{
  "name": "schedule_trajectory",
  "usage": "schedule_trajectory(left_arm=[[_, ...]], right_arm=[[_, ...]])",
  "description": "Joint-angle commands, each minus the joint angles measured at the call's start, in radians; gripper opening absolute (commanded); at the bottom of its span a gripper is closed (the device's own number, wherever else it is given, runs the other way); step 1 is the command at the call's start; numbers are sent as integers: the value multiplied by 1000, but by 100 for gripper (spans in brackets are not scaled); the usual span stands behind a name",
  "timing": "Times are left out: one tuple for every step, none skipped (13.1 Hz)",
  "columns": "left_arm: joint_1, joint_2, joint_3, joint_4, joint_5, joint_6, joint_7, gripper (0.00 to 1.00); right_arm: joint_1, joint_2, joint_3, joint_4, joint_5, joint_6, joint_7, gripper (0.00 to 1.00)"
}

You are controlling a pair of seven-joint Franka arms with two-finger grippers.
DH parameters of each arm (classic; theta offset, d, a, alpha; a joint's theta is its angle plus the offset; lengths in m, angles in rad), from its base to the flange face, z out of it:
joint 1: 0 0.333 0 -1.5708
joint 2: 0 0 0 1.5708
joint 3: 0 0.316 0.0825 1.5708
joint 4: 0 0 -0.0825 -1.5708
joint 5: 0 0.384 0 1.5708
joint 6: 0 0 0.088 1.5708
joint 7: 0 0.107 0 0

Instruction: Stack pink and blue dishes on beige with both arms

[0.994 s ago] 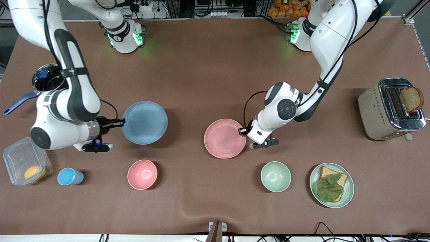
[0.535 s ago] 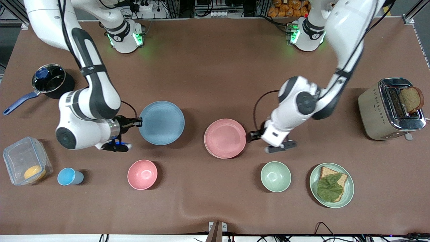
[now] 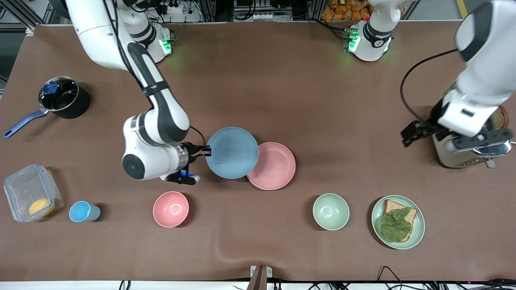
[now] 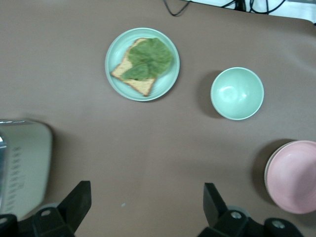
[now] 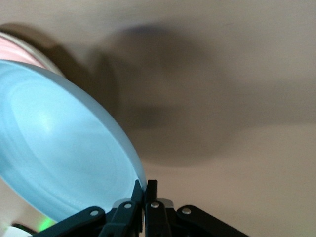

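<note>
The right gripper needs to release the light blue plate on the middle of the pale pink plate [image 3: 270, 164].
My right gripper [image 3: 206, 151] is shut on the rim of the light blue plate [image 3: 231, 152] and holds it tilted above the table. The plate's far edge overlaps the pale pink plate [image 3: 276, 167], which lies stacked on a beige plate. In the right wrist view the gripper [image 5: 146, 190] pinches the blue plate [image 5: 59, 158], with a sliver of the pink plate [image 5: 19, 49] past it. My left gripper [image 3: 409, 137] hangs open and holds nothing, high up beside the toaster; in its own view the gripper [image 4: 145, 192] is over bare table. A beige plate is in view under the pink plate.
Toaster [image 3: 449, 158] with bread at the left arm's end. Nearer the camera stand a green plate with a sandwich [image 3: 398, 222], a green bowl [image 3: 331, 211], a pink bowl [image 3: 171, 209] and a blue cup [image 3: 82, 212]. A pot [image 3: 60, 96] and a clear container [image 3: 30, 197] sit at the right arm's end.
My right arm carried the blue plate toward the pink plate until it overlaps its edge. My left gripper left the pink plate's rim and rose toward the toaster.
</note>
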Motion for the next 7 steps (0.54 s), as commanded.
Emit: schedule_trajectory(left_arm=[[3, 28, -9, 125, 20, -149, 17, 100], [4, 24, -12, 127, 31, -165, 17, 100], [6, 20, -12, 131, 22, -192, 22, 100], [12, 14, -10, 163, 19, -241, 29, 100], [18, 9, -6, 192, 16, -266, 42, 100], [-5, -15, 25, 193, 8, -269, 66, 100], [-70, -35, 115, 185, -12, -271, 86, 100]], right_arm=[[65, 46, -10, 36, 72, 77, 36, 0], [82, 57, -10, 36, 97, 106, 37, 0], [98, 67, -10, 36, 124, 138, 37, 0], [115, 74, -10, 36, 150, 174, 37, 0], [129, 83, -10, 36, 163, 201, 36, 0], [138, 92, -10, 36, 163, 212, 36, 0], [152, 107, -10, 42, 164, 228, 37, 0]])
